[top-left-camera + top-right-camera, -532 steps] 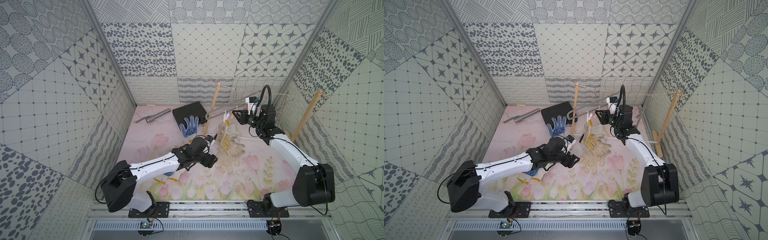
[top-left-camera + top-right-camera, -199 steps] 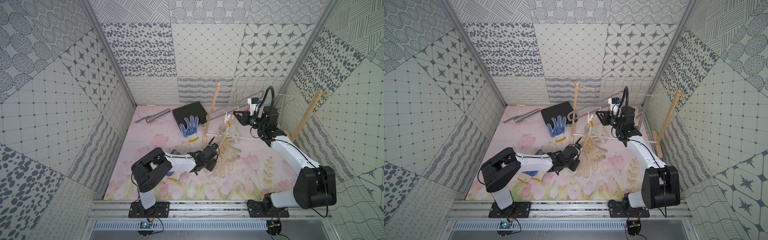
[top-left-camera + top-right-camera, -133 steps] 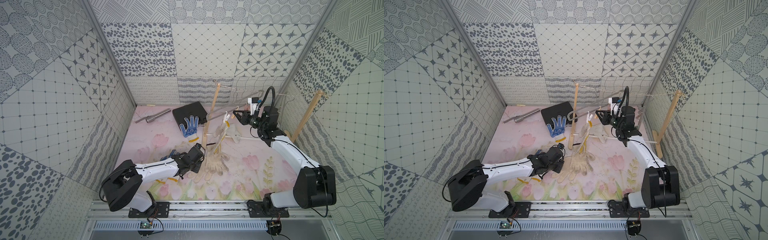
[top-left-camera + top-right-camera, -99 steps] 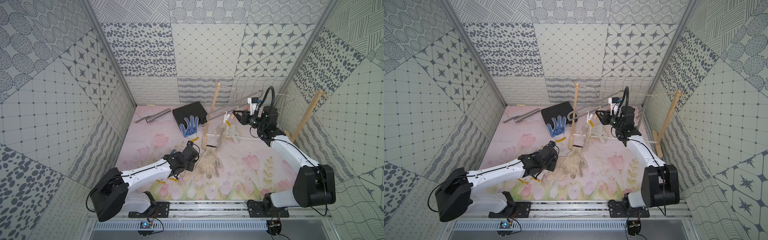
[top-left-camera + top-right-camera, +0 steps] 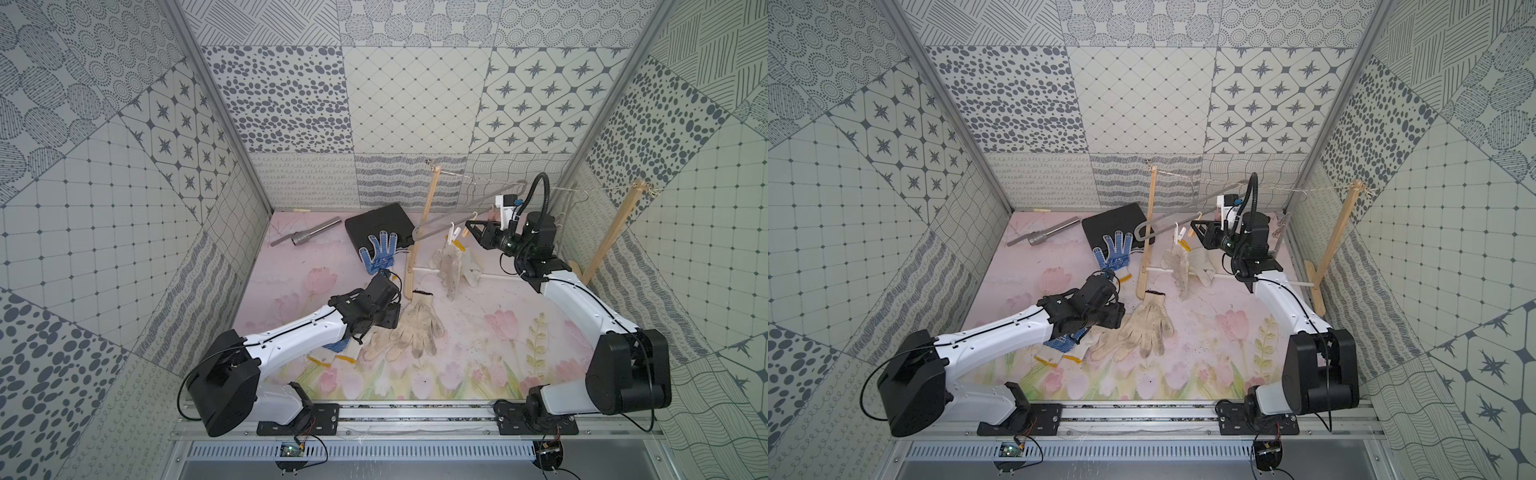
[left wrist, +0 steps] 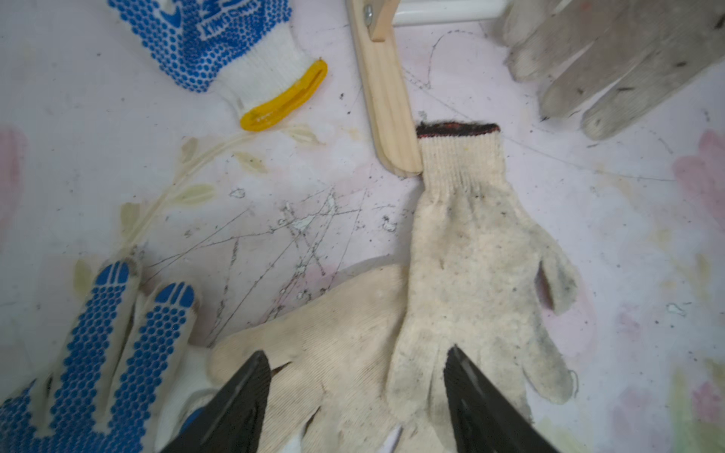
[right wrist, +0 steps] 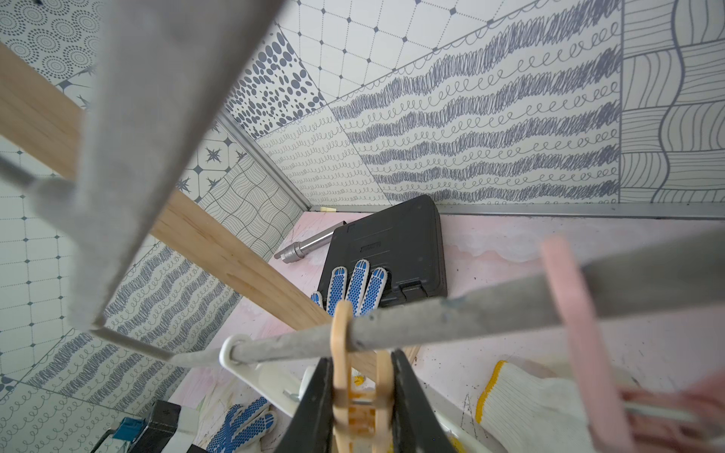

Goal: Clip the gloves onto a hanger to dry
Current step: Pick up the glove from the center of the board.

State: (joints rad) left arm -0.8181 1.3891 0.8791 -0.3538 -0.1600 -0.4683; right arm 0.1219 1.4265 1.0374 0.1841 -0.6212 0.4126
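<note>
Next, the left gripper closes on the lower side of the cuff (image 5: 413, 306) (image 6: 430, 187) of the top cream glove, beside the foot of the wooden post.
Two dirty cream gloves (image 5: 415, 328) (image 5: 1144, 328) lie overlapping on the mat; the top one (image 6: 470, 255) has a dark-edged cuff. My left gripper (image 6: 355, 364) (image 5: 390, 321) hovers open just over their fingers, holding nothing. A blue-dotted glove (image 6: 106, 353) lies beside them under the left arm. Another blue-dotted glove (image 5: 380, 249) rests on the black case. The grey hanger (image 5: 449, 220) (image 7: 490, 313) hangs slanted from the string, with pale gloves (image 5: 453, 264) clipped below it. My right gripper (image 7: 361, 376) (image 5: 469, 227) is shut on an orange clothes peg (image 7: 340, 345) on the hanger bar.
Two wooden posts (image 5: 422, 232) (image 5: 611, 232) joined by string stand at the back, with a foot (image 6: 388, 102) touching the cream glove's cuff. A black case (image 5: 378, 220) and a metal tube (image 5: 307, 235) lie at the back left. A pink peg (image 7: 580, 313) hangs on the hanger.
My left gripper dragged a cream glove to the left, toward the post's foot, then opened and let it go on the mat. The right arm has stayed put.
</note>
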